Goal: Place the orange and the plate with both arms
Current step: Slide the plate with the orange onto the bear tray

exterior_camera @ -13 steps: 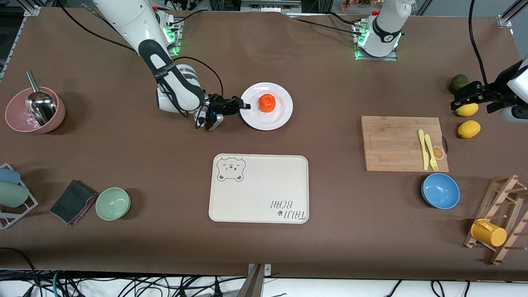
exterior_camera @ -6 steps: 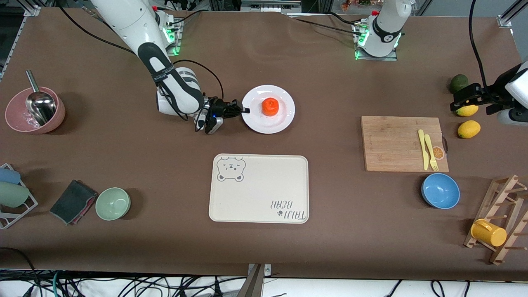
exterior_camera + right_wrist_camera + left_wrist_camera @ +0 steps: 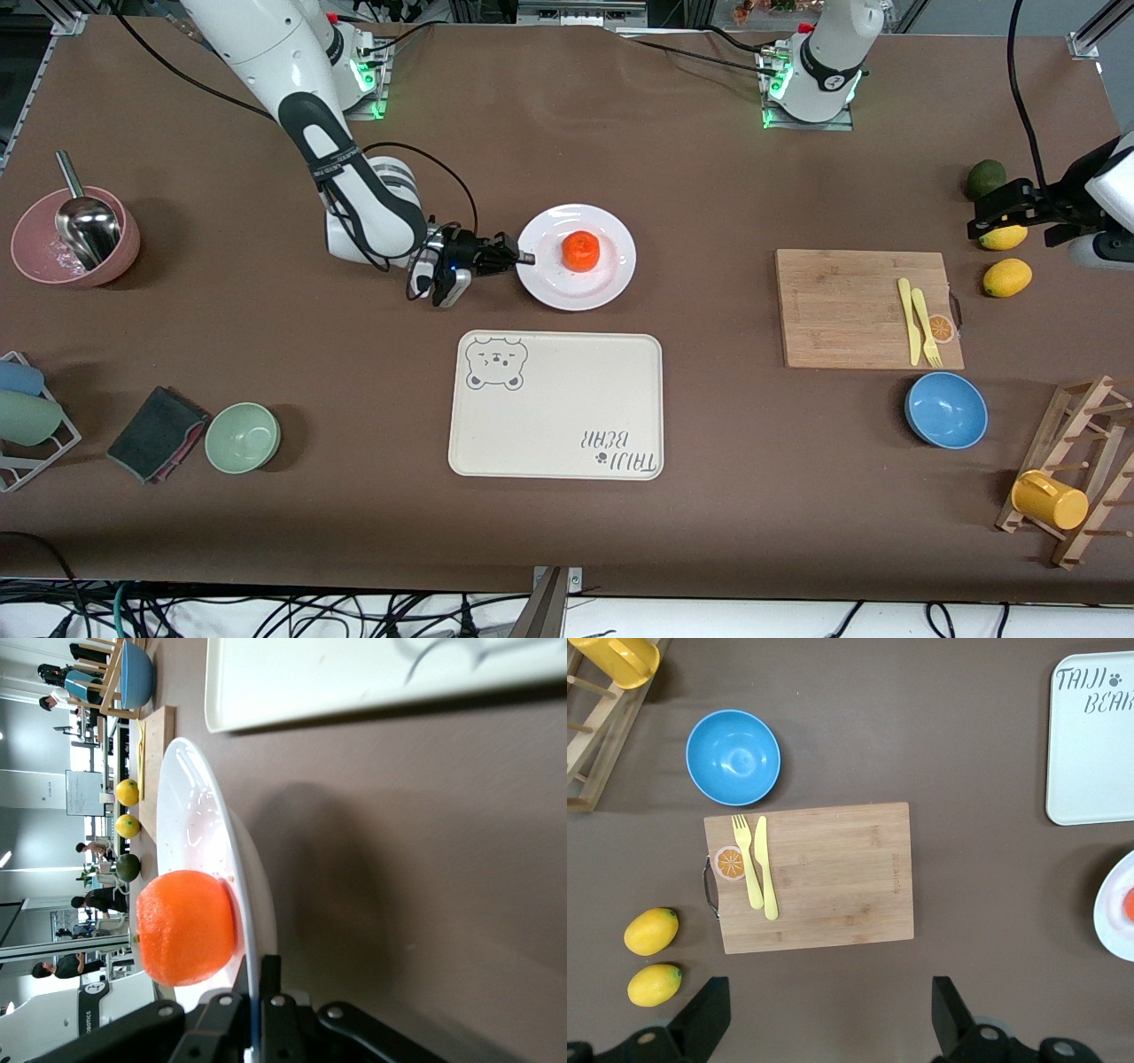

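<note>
I will use my right gripper to set the white plate with the orange, now held just above the table, down on the bear-print tray (image 3: pixel 554 424) between the bear's face and lettering.
The orange (image 3: pixel 581 250) sits in the middle of the white plate (image 3: pixel 611 281), farther from the front camera than the bear-print tray. My right gripper (image 3: pixel 523 259) is shut on the plate's rim at its edge toward the right arm's end and holds it just above the table. In the right wrist view the fingers (image 3: pixel 270 979) pinch the rim of the plate (image 3: pixel 199 819) with the orange (image 3: pixel 184 927) on it. My left gripper (image 3: pixel 992 217) is open and empty, up over the lemons at the left arm's end; its fingers (image 3: pixel 709 1014) stand wide apart.
The cream bear-print tray (image 3: pixel 556 405) lies nearer the front camera than the plate. A cutting board (image 3: pixel 864 307) with yellow cutlery, a blue bowl (image 3: pixel 945 409), two lemons (image 3: pixel 1006 276) and an avocado (image 3: pixel 984 177) are toward the left arm's end. A pink bowl (image 3: pixel 71 235) and green bowl (image 3: pixel 242 437) are toward the right arm's end.
My right gripper has carried the plate with the orange toward the front camera, closer to the tray. The left arm has barely moved.
</note>
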